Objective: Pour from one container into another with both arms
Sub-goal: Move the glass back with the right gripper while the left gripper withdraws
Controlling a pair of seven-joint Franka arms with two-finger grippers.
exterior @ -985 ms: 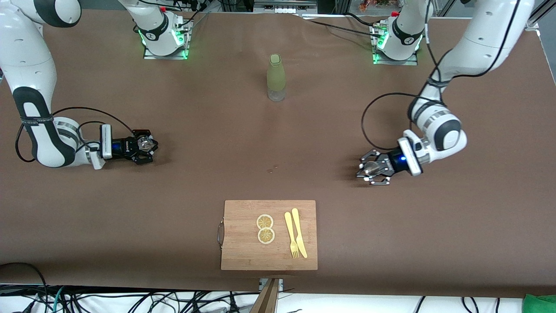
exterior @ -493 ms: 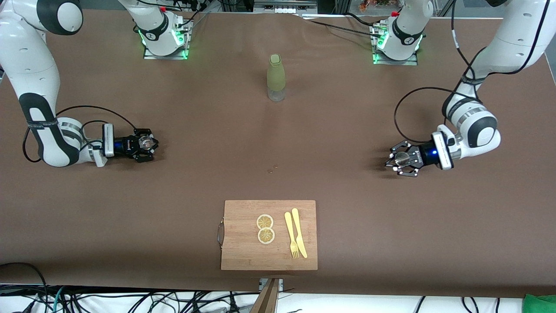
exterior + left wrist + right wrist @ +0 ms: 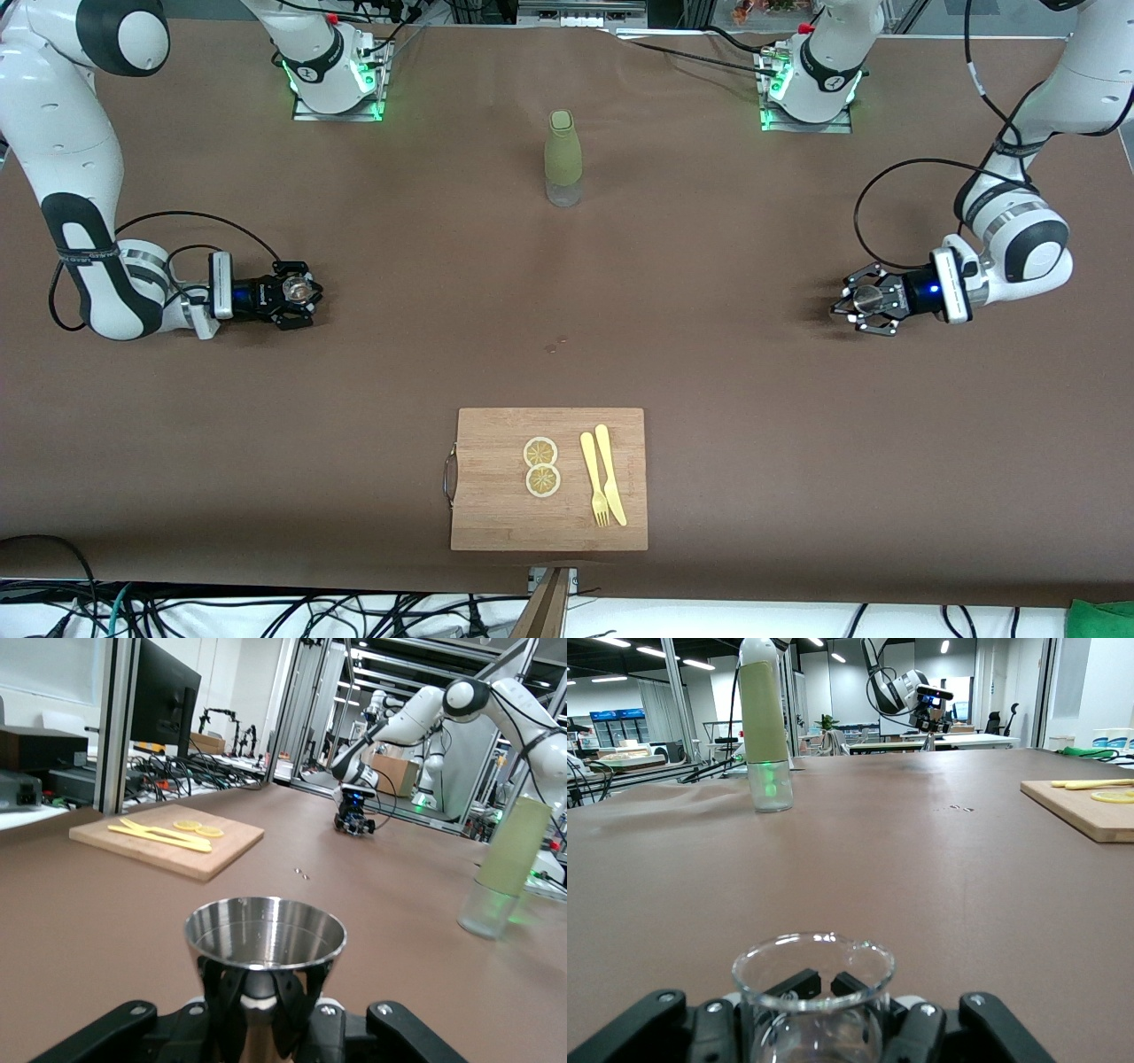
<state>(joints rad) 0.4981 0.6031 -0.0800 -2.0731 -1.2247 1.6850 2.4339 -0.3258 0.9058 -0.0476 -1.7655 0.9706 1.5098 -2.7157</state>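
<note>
Next, I release the left gripper's steel cup on the bare brown cloth [image 3: 842, 299] by its fingertips, opposite the clear glass. The steel cup is held upright low over the table.
My left gripper [image 3: 866, 301] is shut on a shiny steel cup [image 3: 266, 935], held upright low over the table near the left arm's end. My right gripper [image 3: 297, 291] is shut on a clear glass [image 3: 813, 985], upright and low over the table near the right arm's end. Both cups look empty. The steel cup [image 3: 869, 300] and the clear glass [image 3: 296, 289] show small in the front view. A tall bottle [image 3: 563, 158] with a pale green sleeve stands mid-table, close to the arms' bases; the same bottle [image 3: 503, 870] [image 3: 764, 725] shows in both wrist views.
A wooden cutting board [image 3: 496, 483] lies near the table's front edge, with two lemon slices [image 3: 541, 466] and a yellow fork and knife [image 3: 602, 478] on it. A small speck [image 3: 555, 345] marks the brown cloth mid-table.
The left arm has drawn back toward its end of the table, carrying the steel cup with it. The right gripper with the glass has barely shifted.
</note>
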